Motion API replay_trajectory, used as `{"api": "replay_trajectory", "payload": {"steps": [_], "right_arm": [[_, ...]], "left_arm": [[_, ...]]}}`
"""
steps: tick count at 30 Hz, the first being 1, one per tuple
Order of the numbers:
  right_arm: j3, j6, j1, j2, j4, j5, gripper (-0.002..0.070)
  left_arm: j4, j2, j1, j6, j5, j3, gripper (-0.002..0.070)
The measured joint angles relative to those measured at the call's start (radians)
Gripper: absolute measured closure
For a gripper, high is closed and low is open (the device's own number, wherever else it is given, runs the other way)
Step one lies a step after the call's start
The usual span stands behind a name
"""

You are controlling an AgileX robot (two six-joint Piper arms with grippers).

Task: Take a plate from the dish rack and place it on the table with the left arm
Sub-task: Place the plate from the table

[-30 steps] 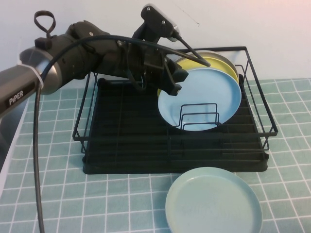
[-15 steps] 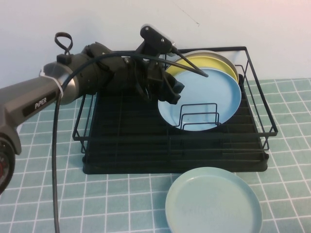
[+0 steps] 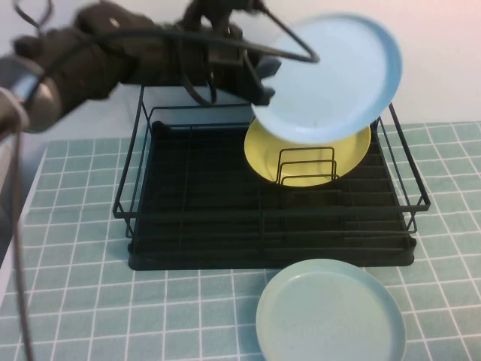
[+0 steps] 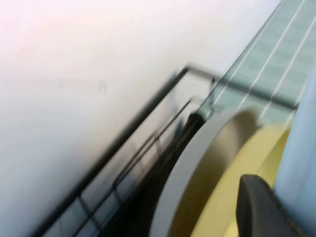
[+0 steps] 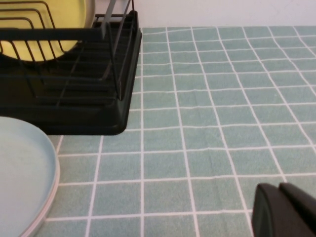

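I should use my left gripper to set the sky-blue plate down so that it rests on top of the pale mint-green plate (image 3: 331, 316).
My left gripper (image 3: 259, 84) is shut on the left rim of the sky-blue plate (image 3: 331, 75) and holds it tilted in the air above the back right of the black dish rack (image 3: 225, 241). In the left wrist view one dark finger (image 4: 259, 207) presses on the blue plate (image 4: 301, 158). The yellow plate (image 3: 308, 154) stands in the rack's wire dividers below. The table (image 3: 90, 316) is pale green tile. My right gripper (image 5: 286, 212) is shut and empty low over the tiles to the right of the rack; it does not show in the high view.
A pale mint-green plate (image 3: 331, 312) lies flat on the tiles in front of the rack, also in the right wrist view (image 5: 22, 173). A grey plate (image 4: 197, 163) stands behind the yellow one (image 4: 232, 187). A white wall rises behind the rack.
My left gripper has lifted the sky-blue plate up out of the rack's dividers and tilted it. The yellow plate behind it is now uncovered. The arm has swung upward.
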Motion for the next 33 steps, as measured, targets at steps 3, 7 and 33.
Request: {"api": "replay_trajectory", "payload": {"steps": [3, 7, 33], "right_arm": [[0.0, 0.0, 0.0, 0.0, 0.0, 0.0, 0.0678], [0.0, 0.0, 0.0, 0.0, 0.0, 0.0, 0.0678], [0.0, 0.0, 0.0, 0.0, 0.0, 0.0, 0.0678]], "left_arm": [[0.017, -0.111, 0.0, -0.064, 0.084, 0.0, 0.0599], [0.076, -0.22, 0.0, -0.246, 0.215, -0.002, 0.0599], [0.192, -0.176, -0.019, -0.738, 0.655, 0.369, 0.0599]]}}
